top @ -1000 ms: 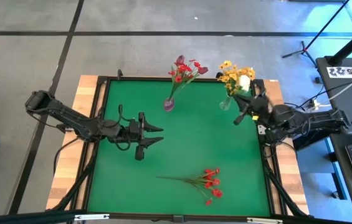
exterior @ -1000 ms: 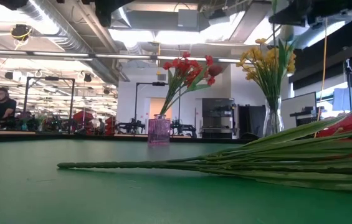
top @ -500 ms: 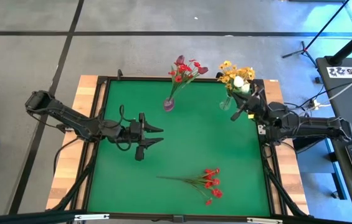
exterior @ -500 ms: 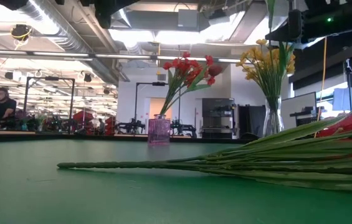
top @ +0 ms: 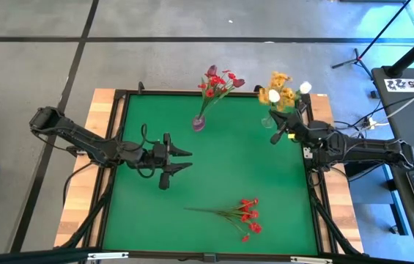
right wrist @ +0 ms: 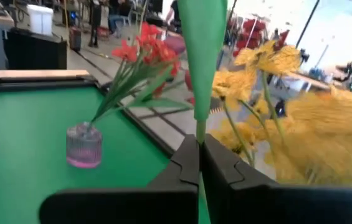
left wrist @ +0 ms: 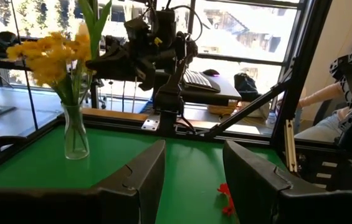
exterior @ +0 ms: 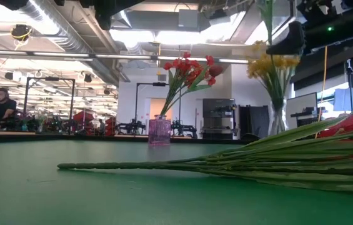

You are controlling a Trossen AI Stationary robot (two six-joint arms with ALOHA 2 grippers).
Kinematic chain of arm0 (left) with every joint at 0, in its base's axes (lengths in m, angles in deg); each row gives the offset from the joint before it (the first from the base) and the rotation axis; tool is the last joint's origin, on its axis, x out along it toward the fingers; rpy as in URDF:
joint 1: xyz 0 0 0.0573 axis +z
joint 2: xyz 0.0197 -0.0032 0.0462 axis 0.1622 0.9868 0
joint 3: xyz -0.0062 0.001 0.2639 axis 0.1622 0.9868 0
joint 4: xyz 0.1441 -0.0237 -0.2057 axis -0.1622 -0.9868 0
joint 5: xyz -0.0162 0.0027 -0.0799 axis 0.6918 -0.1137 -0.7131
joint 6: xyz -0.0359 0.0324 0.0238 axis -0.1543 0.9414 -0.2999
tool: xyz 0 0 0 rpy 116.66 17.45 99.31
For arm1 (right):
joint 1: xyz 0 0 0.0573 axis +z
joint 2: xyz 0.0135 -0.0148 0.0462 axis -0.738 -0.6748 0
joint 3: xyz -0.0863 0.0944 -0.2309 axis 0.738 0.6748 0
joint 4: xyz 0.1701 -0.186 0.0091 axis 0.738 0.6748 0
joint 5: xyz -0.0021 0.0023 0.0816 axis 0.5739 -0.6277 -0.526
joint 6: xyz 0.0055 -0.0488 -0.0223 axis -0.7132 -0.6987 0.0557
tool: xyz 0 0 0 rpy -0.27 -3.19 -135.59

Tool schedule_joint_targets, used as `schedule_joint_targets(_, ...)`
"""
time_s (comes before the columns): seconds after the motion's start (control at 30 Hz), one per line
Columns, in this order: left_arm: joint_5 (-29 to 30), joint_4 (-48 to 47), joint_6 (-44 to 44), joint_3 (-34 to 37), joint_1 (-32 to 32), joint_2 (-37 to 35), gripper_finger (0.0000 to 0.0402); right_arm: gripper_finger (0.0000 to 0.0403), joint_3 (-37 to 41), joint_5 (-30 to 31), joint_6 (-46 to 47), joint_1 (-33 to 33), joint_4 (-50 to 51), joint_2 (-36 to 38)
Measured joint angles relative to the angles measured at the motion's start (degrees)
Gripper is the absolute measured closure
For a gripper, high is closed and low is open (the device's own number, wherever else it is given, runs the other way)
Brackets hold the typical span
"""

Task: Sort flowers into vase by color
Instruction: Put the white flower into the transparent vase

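Note:
The green flower stem will leave the hold of my right gripper, which will let go of it inside the clear vase of yellow-orange sprays (top: 269, 121).
My right gripper (top: 280, 133) is over the table's far right corner, above the clear vase (top: 267, 122) of yellow-orange sprays (exterior: 275, 64), shut on an upright green stem. Two white blossoms (top: 273, 95) show by the yellow heads. I cannot tell which one belongs to the held stem. The pink vase (top: 198, 123) holds red sprays and dark tulips, stems down. A red spray (top: 242, 214) lies flat near the table's near edge. My left gripper (top: 183, 158) hovers open at mid-left. My right gripper pinches a green flower stem (right wrist: 199, 132) just below its long leaf (right wrist: 202, 50), between its two fingers. The fingers come about level from the table's right side and lie across the stem. The stem stands upright, and its lower end is hidden among the yellow sprays.
The two vases stand close together along the far edge. A black frame rims the green mat (top: 214, 169), with wooden table showing outside it. A person (exterior: 0, 106) sits far off in the room behind. The mat's middle lies bare between the arms.
My right gripper has come down with the stem and edged toward the clear vase, staying shut. The yellow sprays have been jostled and now show blurred. A second white blossom has come into sight beside them. The left arm has kept still.

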Motion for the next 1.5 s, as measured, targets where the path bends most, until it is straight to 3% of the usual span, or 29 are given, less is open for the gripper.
schedule_joint_targets(0.33, 0.0, 0.0, -0.2, 0.0, 0.0, 0.0, 0.0245, 0.0398, 0.0, 1.5, 2.4, 0.0, 0.9, 0.0)
schedule_joint_targets(0.63, 0.0, 0.0, -0.5, 0.0, 0.0, 0.0, 0.0245, 0.0395, 0.0, 10.4, 2.5, 0.1, 0.9, 0.0)
schedule_joint_targets(0.93, 0.0, 0.0, -0.5, 0.0, 0.0, 0.0, 0.0245, 0.0394, 0.0, 15.6, 6.1, 0.1, 1.2, 0.0)
schedule_joint_targets(1.5, 0.0, -0.9, -1.0, 0.0, 0.8, 0.0, 0.0245, 0.0393, 0.0, 19.4, 25.9, 0.1, 18.0, -0.7)
